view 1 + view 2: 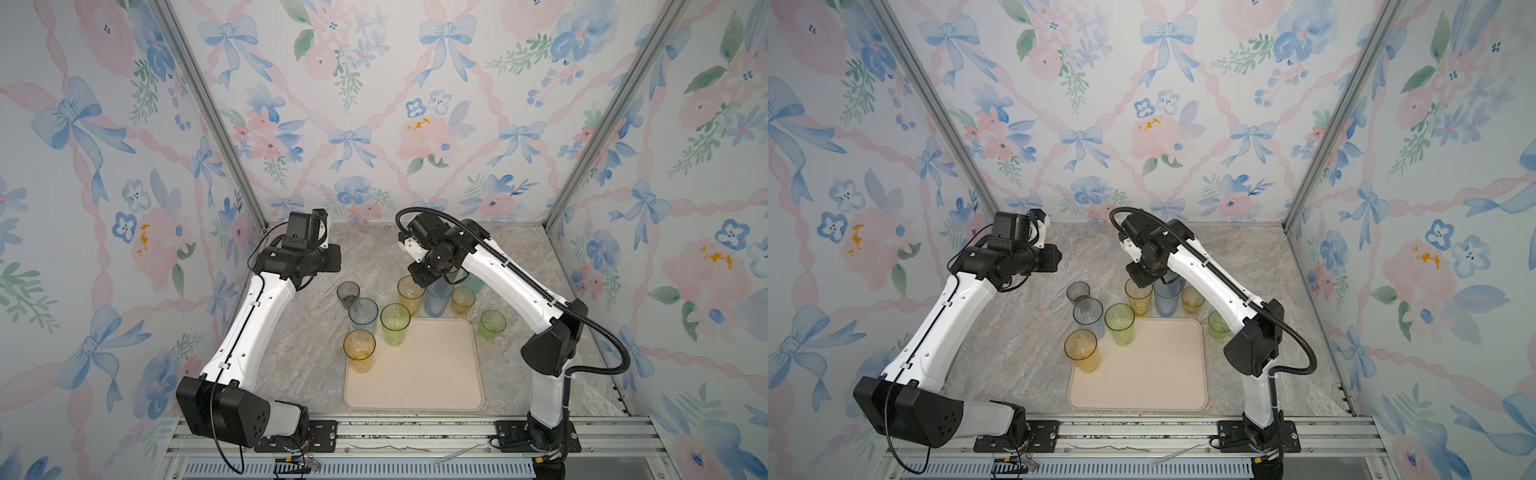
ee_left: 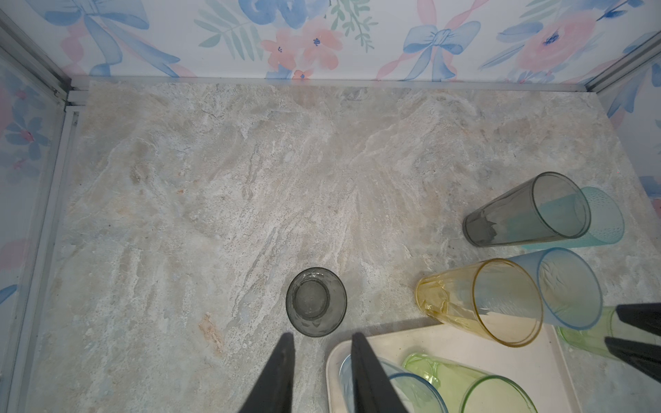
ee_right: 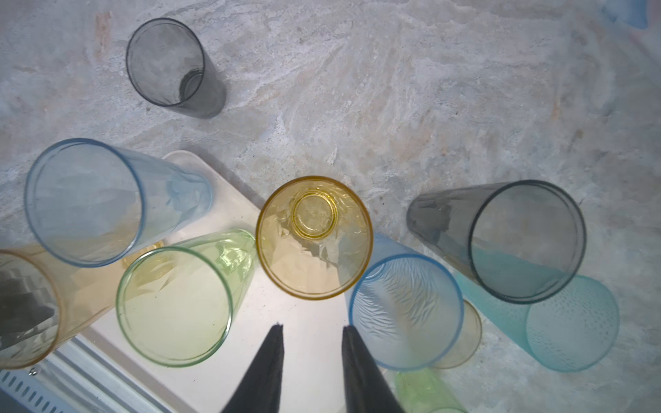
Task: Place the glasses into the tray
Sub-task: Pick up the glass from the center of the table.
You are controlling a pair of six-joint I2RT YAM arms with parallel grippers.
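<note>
The tall yellow glass should next be grabbed with my right gripper by its rim (image 1: 424, 288) (image 3: 366, 267), on the side beside the blue glass.
The cream tray (image 1: 432, 374) lies at the front middle. Three tall glasses stand in its far-left part: amber (image 1: 359, 349), green (image 1: 395, 322) and pale blue (image 1: 363, 313). Behind the tray on the table are a tall yellow glass (image 3: 314, 236), a blue one (image 3: 407, 311), a tall grey one (image 3: 525, 239), a teal one (image 3: 572, 321) and a short amber one (image 1: 463, 299). A short green glass (image 1: 493, 324) stands to the tray's right. My left gripper (image 2: 322, 338) is open and empty, just short of the short grey glass (image 2: 316, 302). My right gripper (image 3: 312, 327) is open and empty above the tray, near the yellow glass.
Floral walls (image 1: 374, 124) close in the marble-look table (image 1: 299, 353) on three sides. An aluminium rail (image 1: 415, 432) with both arm bases runs along the front. The right forearm (image 1: 511, 286) reaches over the glasses behind the tray.
</note>
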